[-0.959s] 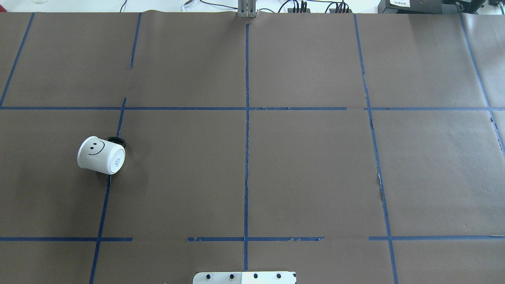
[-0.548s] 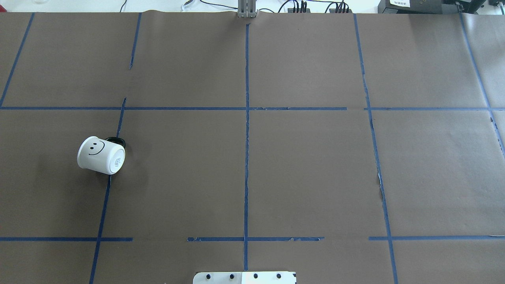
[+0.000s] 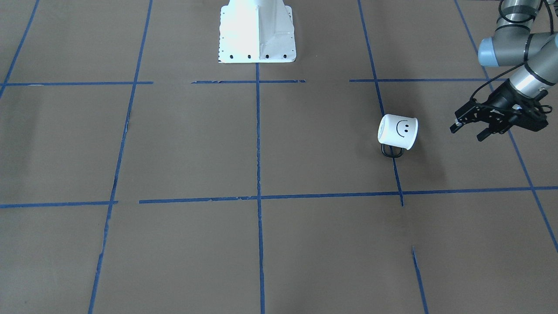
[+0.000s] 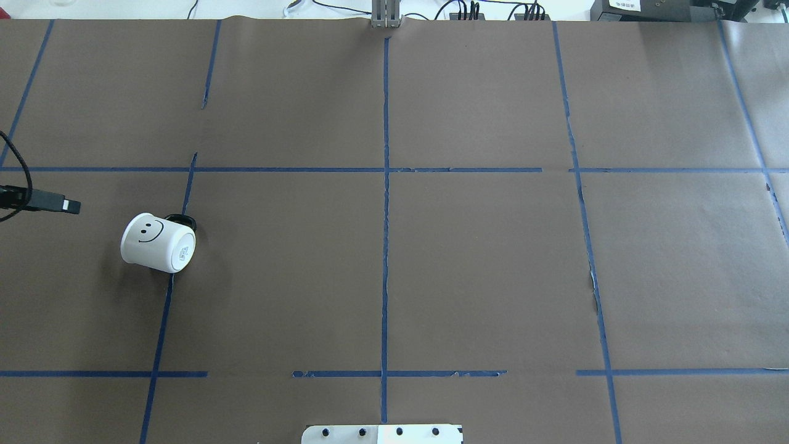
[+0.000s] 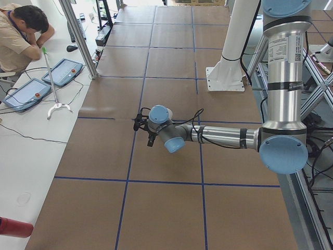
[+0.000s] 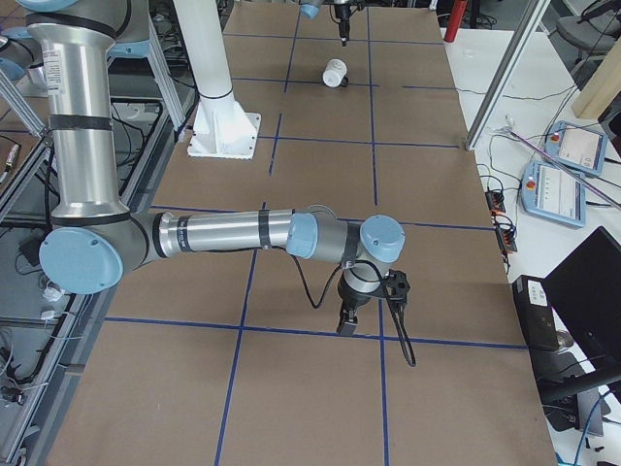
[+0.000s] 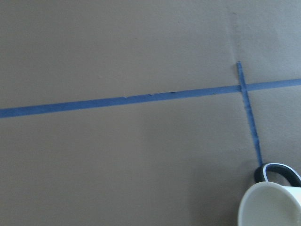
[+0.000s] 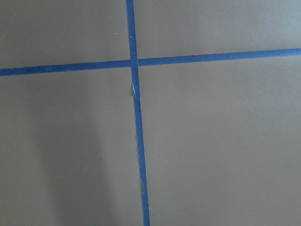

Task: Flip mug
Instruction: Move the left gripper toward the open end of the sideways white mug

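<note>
The rim of the white mug (image 3: pixel 414 120), on the side opposite the black handle, is the next place my left gripper will go to and close on.
The white mug (image 4: pixel 158 243) with a black smiley face lies on its side at the table's left. Its base points toward the table's middle and its black handle (image 4: pixel 182 219) is on the far side. It also shows in the front view (image 3: pixel 397 131). My left gripper (image 3: pixel 467 132) is open and empty. It hovers to the left of the mug, apart from it, facing the mug's mouth. The left wrist view shows the pale inside of the mug (image 7: pixel 273 207) at its bottom right. My right gripper (image 6: pixel 349 316) shows only in the exterior right view, low over the table; I cannot tell if it is open.
Brown paper with a blue tape grid (image 4: pixel 385 169) covers the table. The white robot base plate (image 3: pixel 257 30) is at the near middle edge. A post (image 4: pixel 386 15) and cables stand at the far edge. An operator (image 5: pixel 21 31) sits beside tablets off the table.
A finger of my left gripper has come into the overhead view from the left edge, toward the mug. The mug has not moved.
</note>
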You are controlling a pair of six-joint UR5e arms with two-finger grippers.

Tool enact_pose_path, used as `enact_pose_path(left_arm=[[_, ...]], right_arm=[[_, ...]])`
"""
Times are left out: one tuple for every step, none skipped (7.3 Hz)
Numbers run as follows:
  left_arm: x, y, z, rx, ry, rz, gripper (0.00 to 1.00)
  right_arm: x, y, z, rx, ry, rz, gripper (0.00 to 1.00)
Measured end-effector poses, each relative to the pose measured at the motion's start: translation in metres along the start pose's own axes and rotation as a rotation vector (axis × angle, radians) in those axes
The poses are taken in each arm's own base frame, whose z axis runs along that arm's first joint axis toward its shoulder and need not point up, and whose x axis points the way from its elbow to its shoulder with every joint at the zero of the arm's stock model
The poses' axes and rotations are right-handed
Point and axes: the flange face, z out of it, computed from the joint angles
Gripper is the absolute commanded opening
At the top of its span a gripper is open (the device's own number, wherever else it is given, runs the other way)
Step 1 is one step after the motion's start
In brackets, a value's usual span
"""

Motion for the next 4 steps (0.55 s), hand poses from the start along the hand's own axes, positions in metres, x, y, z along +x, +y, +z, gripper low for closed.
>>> enact_pose_path(left_arm=[[0.015,0.013,0.009,0.028,0.074,0.009,1.00],[0.019,0.023,0.012,0.058,0.145,0.024,1.00],[0.014,0.030,0.014,0.093,0.196,0.034,1.00],[0.009,0.035,0.015,0.123,0.223,0.035,1.00]], right_arm=[[0.000,0.000,0.000,0.000,0.000,0.000,1.00],[0.000,0.000,0.000,0.000,0.000,0.000,1.00],[0.000,0.000,0.000,0.000,0.000,0.000,1.00],[0.000,0.000,0.000,0.000,0.000,0.000,1.00]])
